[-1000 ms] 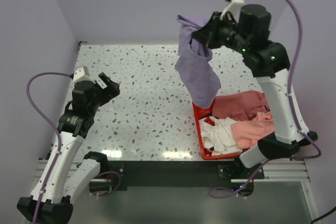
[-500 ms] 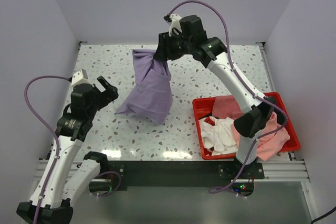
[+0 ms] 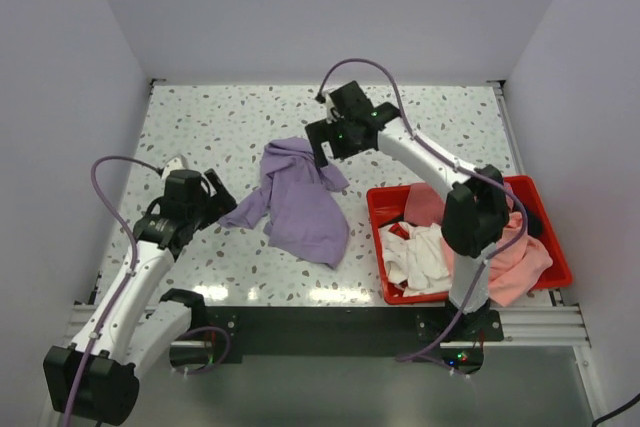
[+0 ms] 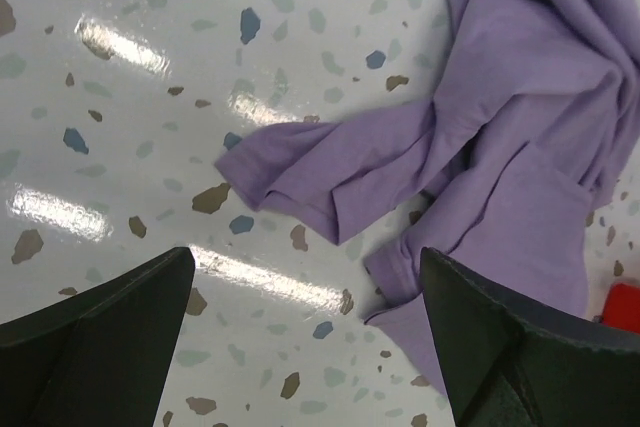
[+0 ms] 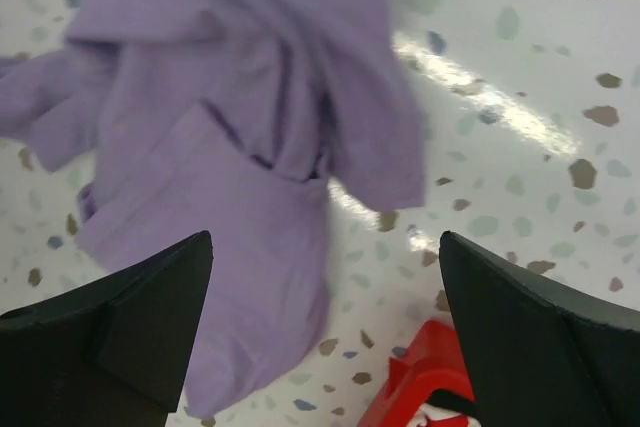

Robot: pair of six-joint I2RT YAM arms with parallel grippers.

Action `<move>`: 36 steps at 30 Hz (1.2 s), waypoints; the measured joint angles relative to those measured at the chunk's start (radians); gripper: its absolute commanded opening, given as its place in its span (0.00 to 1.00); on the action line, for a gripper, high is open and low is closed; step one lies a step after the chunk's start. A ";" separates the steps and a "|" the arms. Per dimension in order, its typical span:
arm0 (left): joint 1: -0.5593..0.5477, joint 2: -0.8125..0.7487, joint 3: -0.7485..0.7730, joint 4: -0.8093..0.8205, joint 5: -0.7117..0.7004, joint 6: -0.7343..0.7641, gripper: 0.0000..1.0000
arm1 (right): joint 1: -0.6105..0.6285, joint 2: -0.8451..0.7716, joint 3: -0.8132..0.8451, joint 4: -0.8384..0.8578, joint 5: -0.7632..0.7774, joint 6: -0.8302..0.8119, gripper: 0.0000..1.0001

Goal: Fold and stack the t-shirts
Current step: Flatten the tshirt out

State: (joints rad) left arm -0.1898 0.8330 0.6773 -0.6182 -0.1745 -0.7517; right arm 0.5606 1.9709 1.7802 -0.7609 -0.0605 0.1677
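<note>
I need to next close my left gripper on the loose end of the sleeve (image 3: 238, 217) (image 4: 285, 192) that sticks out from the purple t-shirt toward it.
A purple t-shirt (image 3: 300, 202) lies crumpled on the speckled table, left of the red bin (image 3: 378, 247). My right gripper (image 3: 324, 150) hovers open just above the shirt's upper right edge, holding nothing. In the right wrist view the purple shirt (image 5: 230, 137) spreads below the open gripper (image 5: 325, 347). My left gripper (image 3: 213, 194) is open beside the shirt's left sleeve. The left wrist view shows that sleeve (image 4: 330, 172) ahead of the open gripper (image 4: 310, 347), with bare table between the fingers. The bin holds a white shirt (image 3: 415, 255), a pink shirt (image 3: 512, 267) and a dark red shirt (image 3: 430, 202).
The red bin's corner (image 5: 425, 377) shows at the bottom of the right wrist view. Lavender walls enclose the table on the left, back and right. Speckled tabletop (image 3: 210, 127) extends to the left of and behind the purple shirt.
My right gripper swung left from above the bin, came down and opened, dropping the purple shirt onto the table. My left gripper moved right towards the shirt's sleeve.
</note>
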 measured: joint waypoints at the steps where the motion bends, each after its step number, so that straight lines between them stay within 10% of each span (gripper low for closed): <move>1: 0.000 0.007 -0.019 -0.003 0.000 -0.008 1.00 | 0.052 -0.050 -0.044 0.029 0.010 -0.002 0.99; 13: 0.000 0.024 -0.101 0.007 -0.022 -0.069 1.00 | 0.514 -0.178 -0.360 0.274 0.127 0.126 0.86; 21: 0.000 0.045 -0.102 0.010 -0.042 -0.098 1.00 | 0.617 0.015 -0.321 0.276 0.338 0.292 0.64; 36: 0.000 0.053 -0.103 0.021 -0.046 -0.103 1.00 | 0.645 0.122 -0.264 0.285 0.521 0.557 0.56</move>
State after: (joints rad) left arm -0.1898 0.8864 0.5739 -0.5968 -0.2207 -0.8547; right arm 1.2053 2.0926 1.5162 -0.4759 0.4610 0.7250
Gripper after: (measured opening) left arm 0.999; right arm 0.616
